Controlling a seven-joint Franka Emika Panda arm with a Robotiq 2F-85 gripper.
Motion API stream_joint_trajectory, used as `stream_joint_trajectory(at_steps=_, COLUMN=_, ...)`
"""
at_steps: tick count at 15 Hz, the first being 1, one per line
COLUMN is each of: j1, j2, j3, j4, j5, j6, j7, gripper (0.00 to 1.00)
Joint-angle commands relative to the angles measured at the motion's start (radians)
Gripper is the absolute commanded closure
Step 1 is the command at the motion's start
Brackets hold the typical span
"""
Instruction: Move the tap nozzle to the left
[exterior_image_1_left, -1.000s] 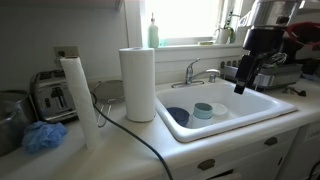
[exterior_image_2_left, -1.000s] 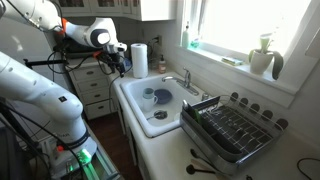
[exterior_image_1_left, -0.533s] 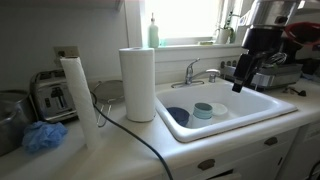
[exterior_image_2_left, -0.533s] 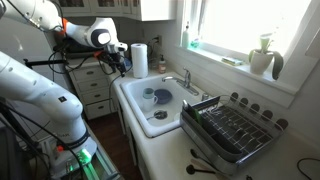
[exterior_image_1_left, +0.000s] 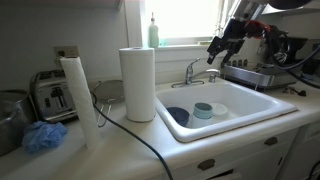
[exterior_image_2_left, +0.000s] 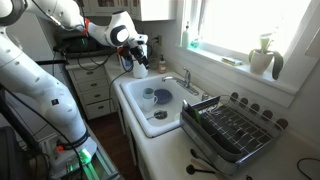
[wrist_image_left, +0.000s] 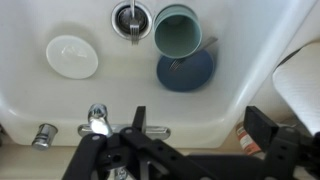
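Next, I move my gripper to the spout end (wrist_image_left: 98, 111) of the tap nozzle and close it there, so the tap nozzle can swing over.
The tap nozzle, a small chrome spout (exterior_image_1_left: 192, 70) with a lever on its base, stands at the back rim of the white sink (exterior_image_1_left: 240, 112). It also shows in an exterior view (exterior_image_2_left: 186, 78) and at the lower left of the wrist view (wrist_image_left: 97, 119). My gripper (exterior_image_1_left: 216, 50) hangs above and slightly to the right of the spout, apart from it. It also shows in an exterior view (exterior_image_2_left: 138, 66). In the wrist view the gripper (wrist_image_left: 200, 125) is open and empty, with the tap's lever (wrist_image_left: 150, 130) by one finger.
In the sink lie a teal cup (wrist_image_left: 178, 30), a blue bowl (wrist_image_left: 186, 68) and a white disc (wrist_image_left: 72, 56). A paper towel roll (exterior_image_1_left: 138, 84) stands left of the sink. A green soap bottle (exterior_image_1_left: 153, 32) is on the sill. A dish rack (exterior_image_2_left: 232, 128) sits beside the sink.
My gripper has risen from the sink's side and moved over toward the tap at the back rim. The tap has not moved.
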Motion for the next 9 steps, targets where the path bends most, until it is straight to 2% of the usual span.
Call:
stream_joint_trajectory(at_steps=1, j1=-0.070, j2=0.168, j3=-0.007, j4=0.124, j5=-0.105, j6=0.107, j7=0.120, gripper=0.00)
stream_joint_trajectory(at_steps=2, j1=-0.084, j2=0.202, j3=-0.008, j4=0.149, j5=-0.141, j6=0.119, j7=0.148, gripper=0.00)
stream_joint_trajectory(at_steps=4, j1=-0.110, j2=0.269, j3=-0.007, j4=0.208, j5=-0.253, j6=0.073, j7=0.240, gripper=0.00)
stream_joint_trajectory(at_steps=9, j1=-0.053, j2=0.377, j3=-0.088, j4=0.294, j5=-0.399, j6=0.004, j7=0.413, gripper=0.00)
